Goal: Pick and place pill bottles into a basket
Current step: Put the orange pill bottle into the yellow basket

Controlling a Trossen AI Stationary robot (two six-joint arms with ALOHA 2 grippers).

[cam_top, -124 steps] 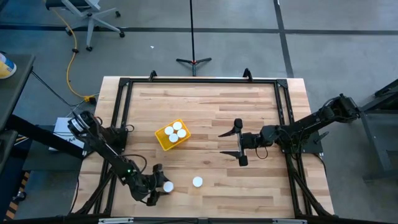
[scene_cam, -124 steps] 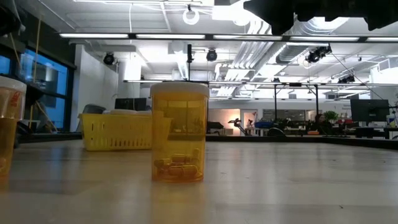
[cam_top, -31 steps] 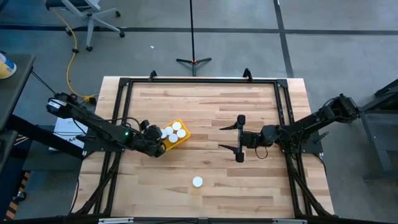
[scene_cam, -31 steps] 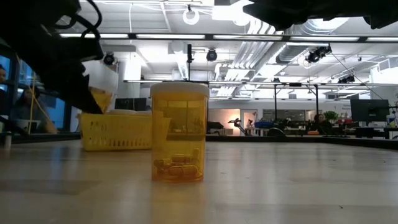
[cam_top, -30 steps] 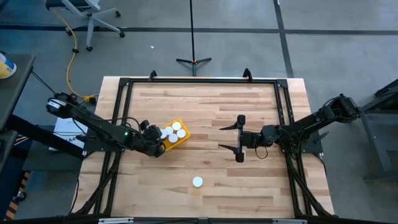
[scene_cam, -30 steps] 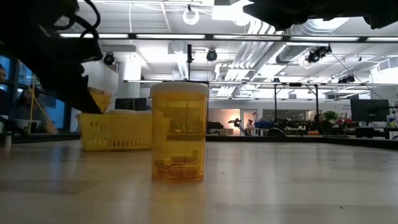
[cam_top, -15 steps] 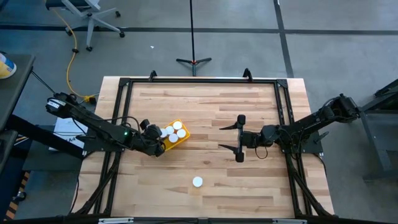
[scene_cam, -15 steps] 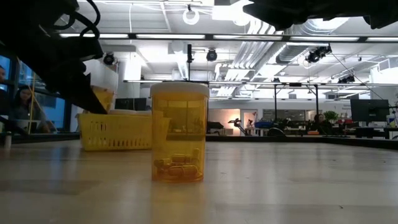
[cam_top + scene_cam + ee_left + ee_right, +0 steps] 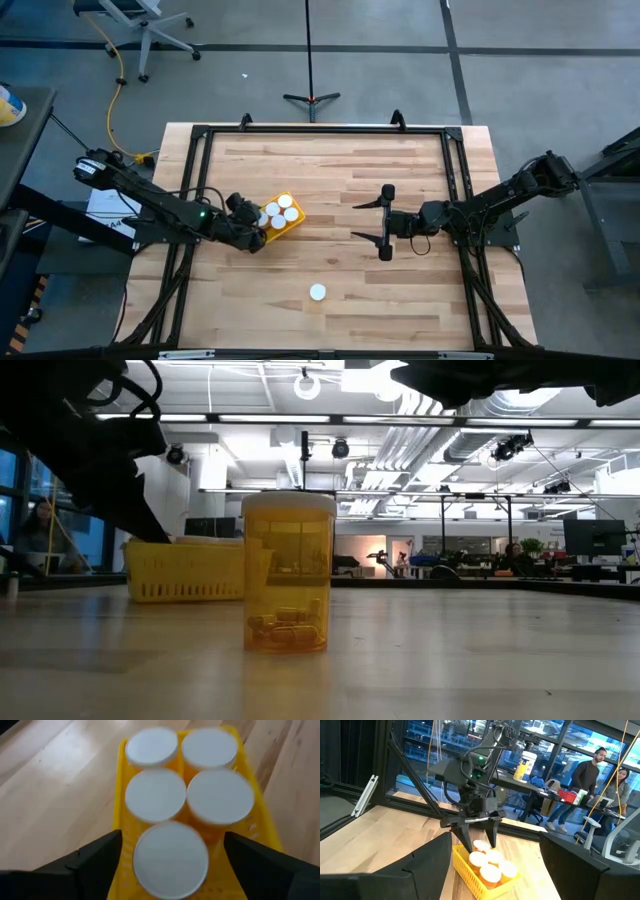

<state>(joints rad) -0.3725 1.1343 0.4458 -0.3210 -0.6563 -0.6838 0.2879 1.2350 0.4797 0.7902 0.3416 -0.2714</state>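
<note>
I will close my right gripper on the body of the amber bottle [image 9: 317, 293] standing alone near the table's front, just below its white cap.
The yellow basket [image 9: 280, 217] stands left of the table's middle and holds several white-capped pill bottles [image 9: 156, 795]. My left gripper [image 9: 251, 222] is at the basket's near-left end, pointing down, open. Its fingers [image 9: 100, 860] stand on either side of the nearest bottle's cap [image 9: 170, 857] with a gap on each side. This also shows in the right wrist view [image 9: 479, 840]. One amber bottle [image 9: 317, 292] stands upright on its base on the wood near the front; it shows close up in the low view [image 9: 289, 575]. My right gripper [image 9: 384, 222] is wide open and empty at mid-table.
A black frame [image 9: 200, 135] runs along the table's edges. Bare wood lies between the basket and my right gripper. A stand [image 9: 311, 98] is on the floor past the far edge. People [image 9: 592, 775] are in the room behind the left side.
In the low view the bottle that my left gripper held above the basket's wall has gone down into the basket and out of sight behind the wall. The left gripper has let go of it. The right arm has kept still.
</note>
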